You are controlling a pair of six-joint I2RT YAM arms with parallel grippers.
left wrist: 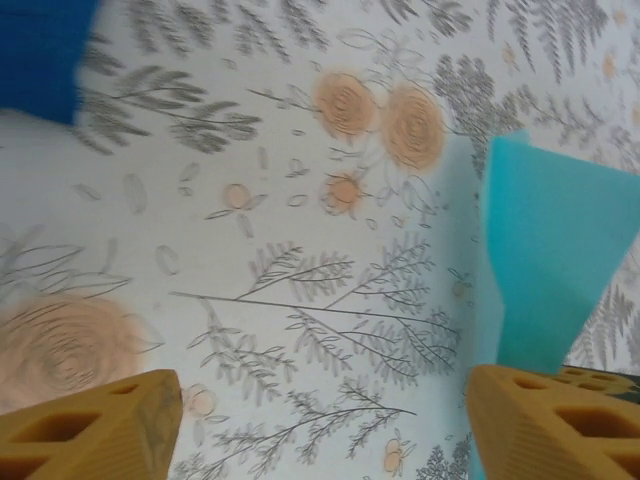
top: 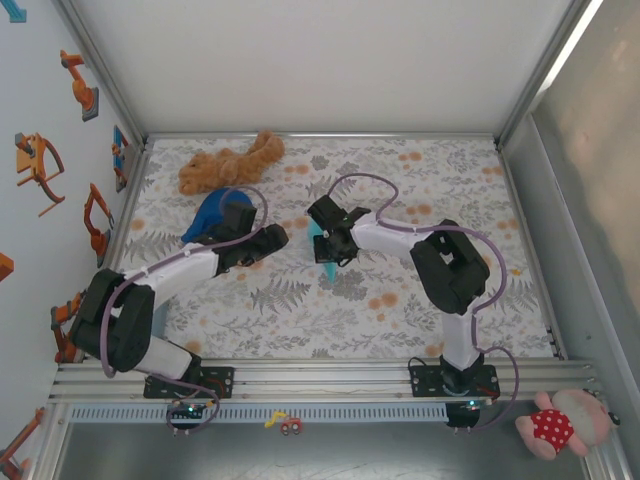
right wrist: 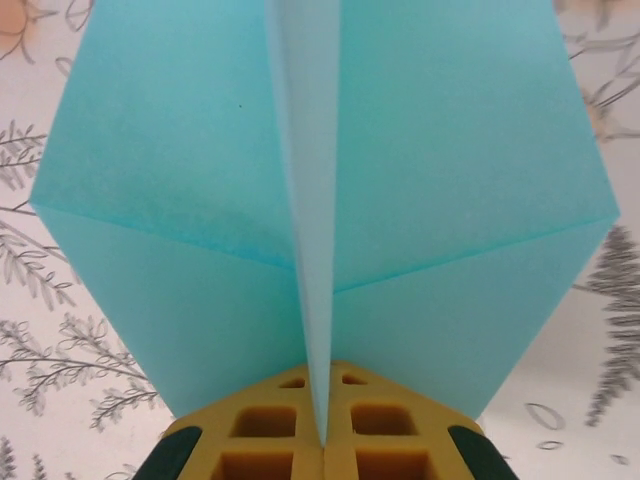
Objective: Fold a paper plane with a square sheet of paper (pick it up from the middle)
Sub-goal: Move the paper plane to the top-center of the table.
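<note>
The robot's right gripper will put the paper plane down on the flowered cloth [top: 355, 202] between the middle of the table and the back rail.
The light cyan-blue sheet of paper is folded into a pointed paper plane [top: 323, 258] with a raised centre crease [right wrist: 310, 200]. It is held just above the flowered cloth at mid-table. My right gripper [top: 333, 240] [right wrist: 322, 440] is shut on the paper plane's centre fold, and the wings spread to either side of the yellow fingers. My left gripper [top: 276, 237] [left wrist: 320, 425] stands open just left of the plane, with bare cloth between its yellow fingertips [left wrist: 95, 425]. In the left wrist view the plane [left wrist: 555, 260] hangs past the right fingertip.
A dark blue dome-shaped object [top: 215, 216] [left wrist: 40, 50] lies behind the left wrist. A brown plush toy [top: 232, 162] rests near the back edge. Metal frame rails [top: 320, 134] border the cloth. A pink plush [top: 560, 425] sits outside at the near right.
</note>
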